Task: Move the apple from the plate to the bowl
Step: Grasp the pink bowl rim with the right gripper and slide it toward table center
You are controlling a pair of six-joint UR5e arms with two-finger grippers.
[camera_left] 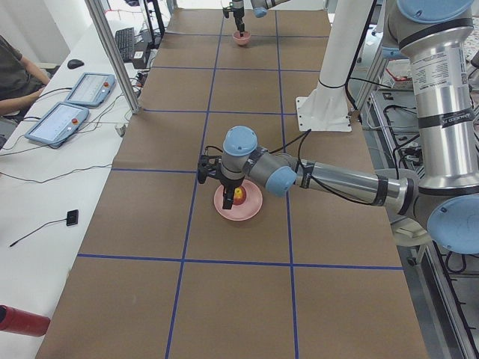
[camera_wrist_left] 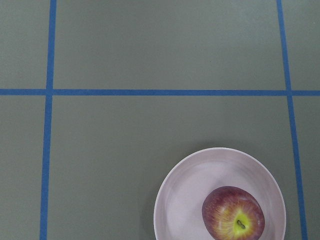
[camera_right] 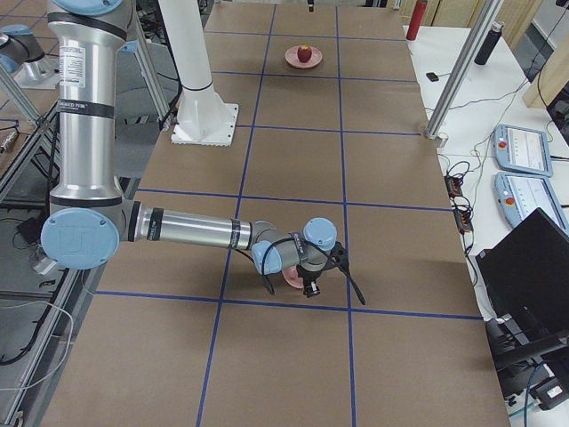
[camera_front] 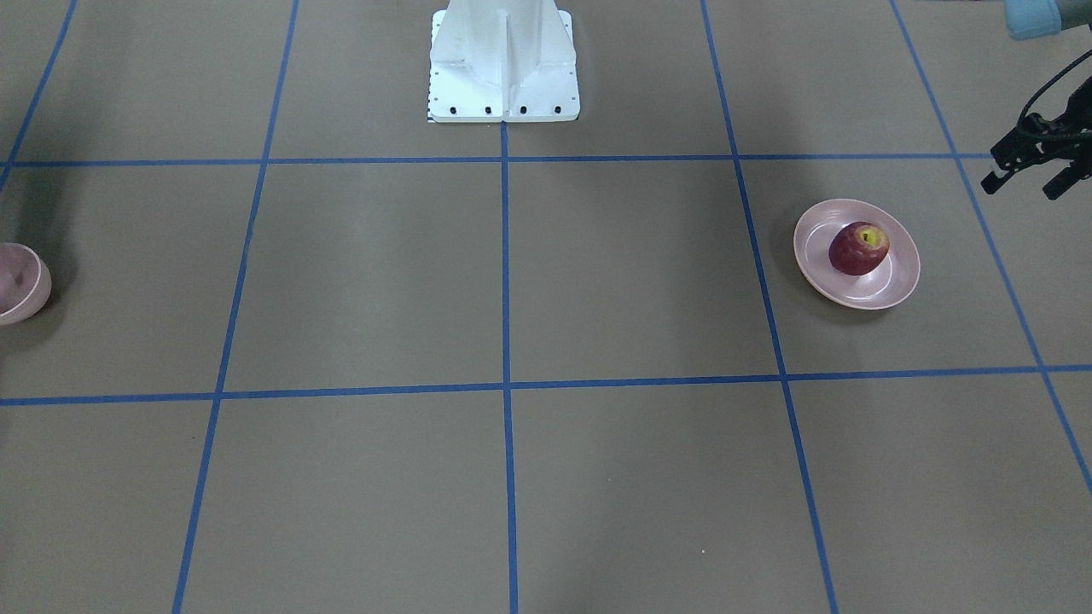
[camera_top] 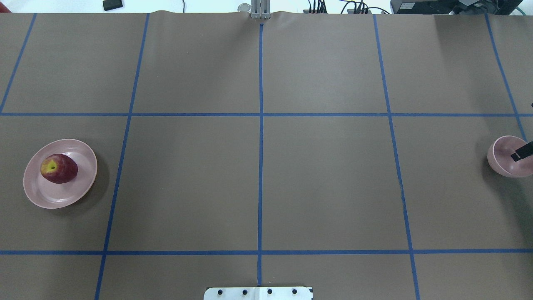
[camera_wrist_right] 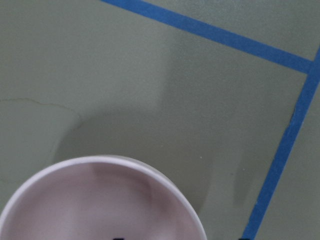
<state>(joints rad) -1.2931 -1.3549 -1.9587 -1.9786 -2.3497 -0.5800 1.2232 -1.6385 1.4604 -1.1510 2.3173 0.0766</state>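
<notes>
Next, my right gripper should close on the pink bowl's rim, then move the bowl to the middle blue line from the robot base (camera_front: 514,324), close to the line's outer crossing.
The dark red apple (camera_front: 857,249) lies in the shallow pink plate (camera_front: 853,294) on the robot's left side of the table; both also show in the overhead view, apple (camera_top: 59,168) and plate (camera_top: 62,200), and in the left wrist view, apple (camera_wrist_left: 232,212). My left gripper (camera_front: 1024,184) hangs open and empty above the table, close to the plate. The small deep pink bowl (camera_top: 501,160) stands empty at the far right. My right gripper (camera_right: 311,286) straddles its rim; only one finger (camera_top: 521,151) shows overhead, but the gripper is open; I cannot tell whether it is closing.
A white post (camera_front: 503,60) stands at the table's middle rear edge. Blue tape lines divide the brown table into squares. Operator pendants and cables lie on a white desk alongside the table in the side views.
</notes>
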